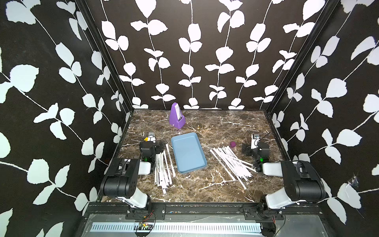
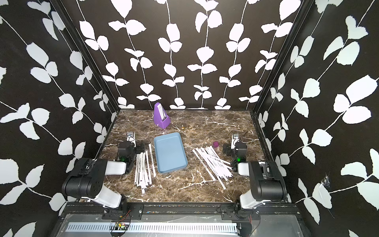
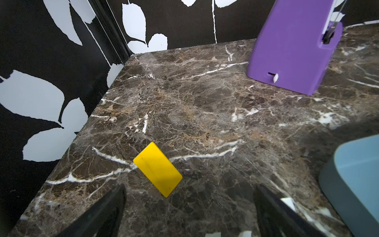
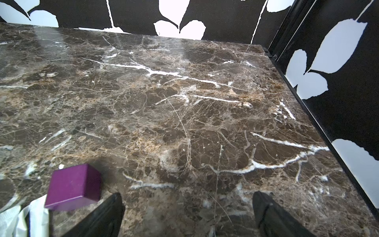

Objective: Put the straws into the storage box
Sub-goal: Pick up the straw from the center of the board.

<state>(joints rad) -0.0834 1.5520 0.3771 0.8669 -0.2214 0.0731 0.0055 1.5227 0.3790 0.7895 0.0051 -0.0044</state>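
Next, I need to close my right gripper on the looser pile's straw nearest the storage box, at the straw's middle point(image 1: 221, 163).
The storage box point(image 1: 188, 152) point(image 2: 170, 152), a shallow light blue tray, lies empty at the table's middle; its corner shows in the left wrist view point(image 3: 352, 164). One pile of white wrapped straws point(image 1: 163, 170) point(image 2: 142, 170) lies just left of it. A second, looser pile of straws point(image 1: 231, 162) point(image 2: 213, 162) lies to its right, and its ends show in the right wrist view point(image 4: 34, 215). My left gripper point(image 1: 151, 143) point(image 3: 190, 190) hovers open behind the left pile, holding nothing. My right gripper point(image 1: 253, 146) point(image 4: 187, 197) is open over bare marble beyond the right pile.
A purple metronome point(image 1: 176, 116) point(image 3: 291, 47) stands at the back, behind the box. A small purple cube point(image 1: 232, 144) point(image 4: 73, 186) sits at the far end of the right pile. A yellow card point(image 3: 158, 169) lies ahead of the left gripper. Patterned walls enclose three sides.
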